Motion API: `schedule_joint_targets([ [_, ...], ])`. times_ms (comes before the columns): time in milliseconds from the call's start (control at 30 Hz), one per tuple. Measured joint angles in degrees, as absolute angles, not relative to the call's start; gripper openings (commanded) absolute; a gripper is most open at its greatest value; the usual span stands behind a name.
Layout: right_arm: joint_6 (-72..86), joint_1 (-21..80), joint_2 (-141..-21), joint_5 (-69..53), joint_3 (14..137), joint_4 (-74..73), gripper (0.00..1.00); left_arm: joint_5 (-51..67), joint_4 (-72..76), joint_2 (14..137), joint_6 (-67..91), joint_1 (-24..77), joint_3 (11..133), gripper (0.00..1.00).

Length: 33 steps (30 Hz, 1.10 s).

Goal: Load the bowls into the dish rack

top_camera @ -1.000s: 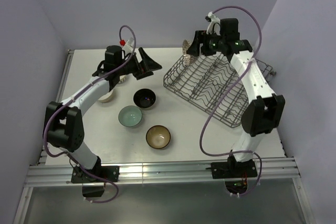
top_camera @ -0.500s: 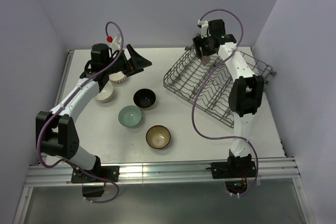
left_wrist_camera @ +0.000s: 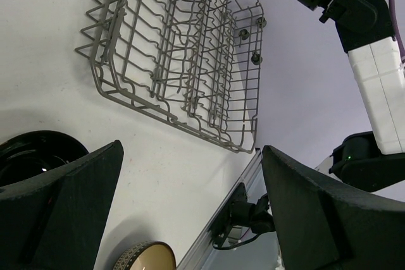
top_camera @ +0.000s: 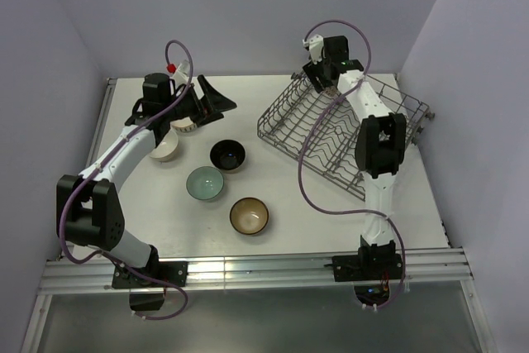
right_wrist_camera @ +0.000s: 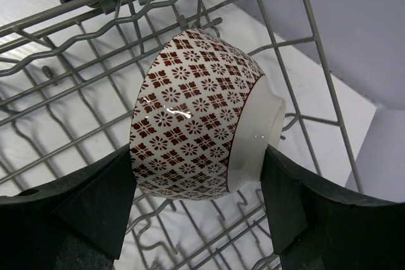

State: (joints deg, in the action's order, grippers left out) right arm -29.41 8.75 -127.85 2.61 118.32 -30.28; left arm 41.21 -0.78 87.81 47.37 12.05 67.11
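Observation:
My right gripper has the red-white lattice bowl just above the rack's tines now. It will put the bowl down on its side (top_camera: 308, 91) (right_wrist_camera: 201, 85) among the wires at the far end of the rack.
My right gripper (top_camera: 321, 80) is shut on the red-white lattice bowl (right_wrist_camera: 199, 137). It holds the bowl on its side just above the tines at the far end of the grey wire dish rack (top_camera: 343, 134); one finger (right_wrist_camera: 69, 213) is on its base and the other on its rim. My left gripper (top_camera: 213, 98) is open and empty, above the table left of the rack (left_wrist_camera: 177, 61). On the table lie a black bowl (top_camera: 227, 155), a teal bowl (top_camera: 204, 183), a brown bowl with tan inside (top_camera: 249, 215) and a cream bowl (top_camera: 165, 149). A patterned cream bowl (top_camera: 183, 126) sits partly under the left arm.
The rack stands at an angle on the right half of the white table (top_camera: 273, 171). A metal rail (top_camera: 248, 270) runs along the near edge. Walls close in the back and both sides. The black bowl (left_wrist_camera: 31, 156) and the brown bowl (left_wrist_camera: 144, 256) show low in the left wrist view.
My right gripper has carried the red-white bowl from the rack's far left corner to over its far end. My left arm swung a little left, then stayed put.

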Motion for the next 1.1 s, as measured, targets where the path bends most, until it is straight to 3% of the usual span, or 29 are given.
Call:
schedule_joint_targets([
  [1100, -49.58, 11.11, -136.55, 10.09, 121.93, -24.73, 0.00, 43.42, -1.37, 87.90, 47.18, 9.56, 64.88, 0.96],
])
